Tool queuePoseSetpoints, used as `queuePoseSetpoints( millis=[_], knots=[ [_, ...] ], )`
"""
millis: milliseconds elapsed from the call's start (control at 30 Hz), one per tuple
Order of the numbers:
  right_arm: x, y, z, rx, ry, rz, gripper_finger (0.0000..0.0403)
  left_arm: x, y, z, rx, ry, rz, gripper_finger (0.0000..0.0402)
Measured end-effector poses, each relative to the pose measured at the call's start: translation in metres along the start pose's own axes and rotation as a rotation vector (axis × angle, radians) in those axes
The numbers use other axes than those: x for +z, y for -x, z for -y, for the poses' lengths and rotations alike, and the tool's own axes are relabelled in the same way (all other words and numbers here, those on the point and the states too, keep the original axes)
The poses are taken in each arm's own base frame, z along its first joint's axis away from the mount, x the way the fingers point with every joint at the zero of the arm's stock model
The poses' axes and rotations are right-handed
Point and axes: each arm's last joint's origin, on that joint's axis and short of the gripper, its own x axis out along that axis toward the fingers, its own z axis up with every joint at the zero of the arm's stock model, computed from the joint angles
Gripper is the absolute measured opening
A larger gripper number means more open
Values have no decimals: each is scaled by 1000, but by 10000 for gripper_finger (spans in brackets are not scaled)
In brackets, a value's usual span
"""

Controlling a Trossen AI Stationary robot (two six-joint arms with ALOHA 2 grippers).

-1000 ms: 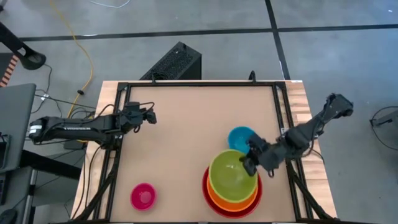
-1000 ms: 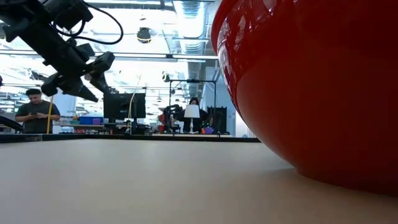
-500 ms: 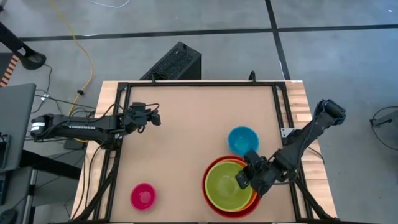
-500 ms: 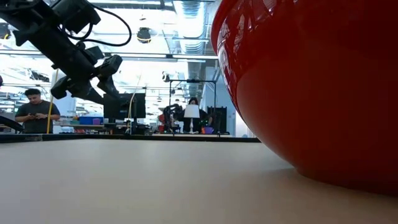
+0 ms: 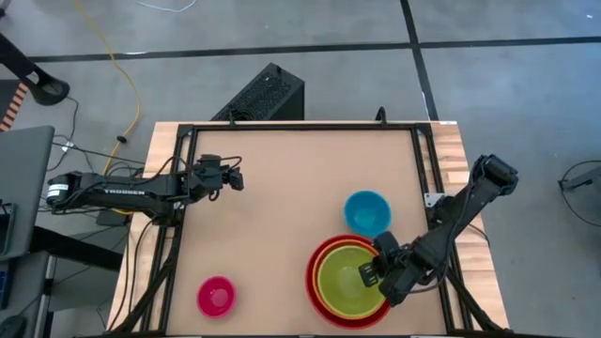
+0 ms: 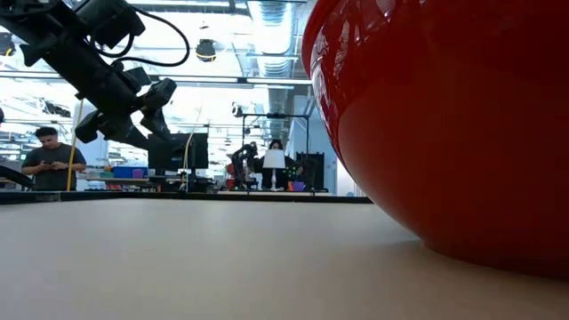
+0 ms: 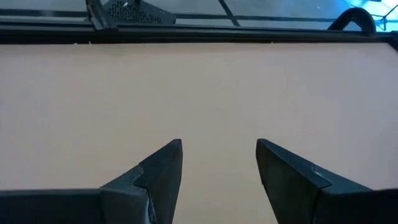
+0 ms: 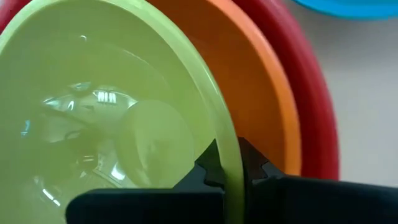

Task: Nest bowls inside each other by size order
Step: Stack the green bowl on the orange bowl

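Next, I open my right gripper to let the green bowl go in the middle of the orange bowl (image 5: 352,278) (image 8: 109,143), with the green bowl's opening facing up.
The lime green bowl (image 5: 343,280) sits mouth up inside the orange bowl (image 8: 264,93), which sits inside the red bowl (image 5: 313,274) at the table's near right. My right gripper (image 5: 373,274) is shut on the green bowl's right side. The blue bowl (image 5: 366,211) stands on the table just beyond the stack. The pink bowl (image 5: 216,296) stands at the near left. My left gripper (image 5: 235,178) is open and empty above the table's left part, and it also shows in the left wrist view (image 7: 219,162). My right gripper pinches the green bowl's rim (image 8: 229,140) on the bowl's right side, one finger inside the bowl and one outside, between it and the orange bowl. The fingers come slanting down from the table's right. The bowl stays mouth up within the orange bowl.
A black frame rail (image 5: 282,127) runs around the table top. The red bowl (image 6: 444,124) fills the right of the low view. Bare table lies in the middle and at the far left (image 7: 199,87). People stand in the room behind (image 6: 52,160).
My right gripper has gone down and toward the table's near edge with the green bowl, which has sunk from above the stack into the orange bowl. My left gripper has shifted slightly toward the table's right.
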Motion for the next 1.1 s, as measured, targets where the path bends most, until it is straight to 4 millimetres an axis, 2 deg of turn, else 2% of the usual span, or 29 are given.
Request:
queuePoseSetpoints(
  millis=[767, 1100],
  knots=[
    [1, -3, 3, -37, -7, 24, 12, 0, 0, 0, -7, -3, -11, 194],
    [-10, -28, -1, -111, 6, 8, 12, -1, 0, 0, -14, -4, -22, 194]
  ],
)
